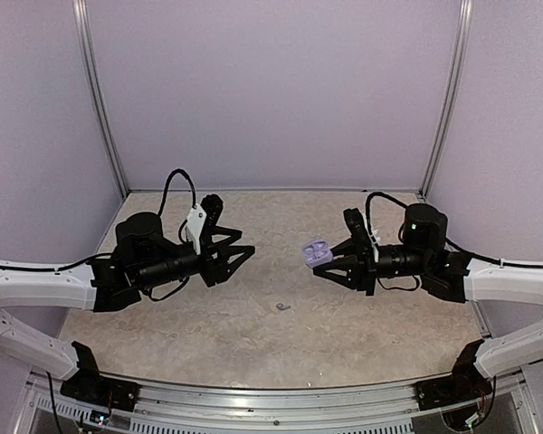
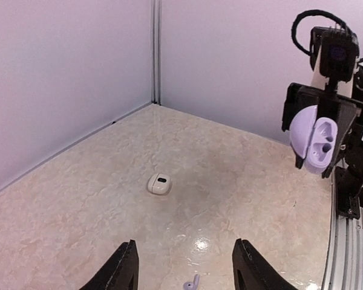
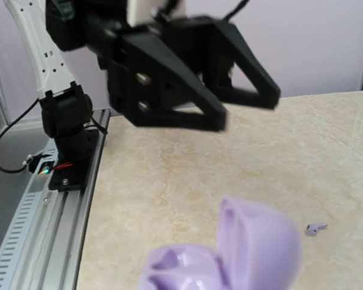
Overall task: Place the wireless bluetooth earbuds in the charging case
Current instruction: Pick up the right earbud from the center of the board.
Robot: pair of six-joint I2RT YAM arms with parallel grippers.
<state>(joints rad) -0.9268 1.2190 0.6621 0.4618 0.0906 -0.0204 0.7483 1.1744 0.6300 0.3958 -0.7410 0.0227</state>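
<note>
My left gripper is to close on the round head of the lilac earbud point(image 1: 281, 306) point(image 2: 189, 285), so that its stem stays clear to go into the lilac charging case.
My right gripper point(image 1: 321, 261) is shut on an open lilac charging case point(image 1: 317, 252) and holds it above the table. The case also shows in the left wrist view point(image 2: 317, 140) and, blurred, in the right wrist view point(image 3: 230, 260), where it hides my fingers. One lilac earbud point(image 1: 283, 306) lies on the table between the arms; it also shows in the left wrist view point(image 2: 192, 283) and the right wrist view point(image 3: 316, 228). My left gripper point(image 1: 242, 253) is open and empty, above the bud point(image 2: 186, 269). The white earbuds are out of view.
A small white charging case point(image 2: 159, 183) lies on the table beyond the lilac bud. Grey walls close the table at the back and sides. A metal rail point(image 3: 54, 199) runs along the near edge by the arm bases.
</note>
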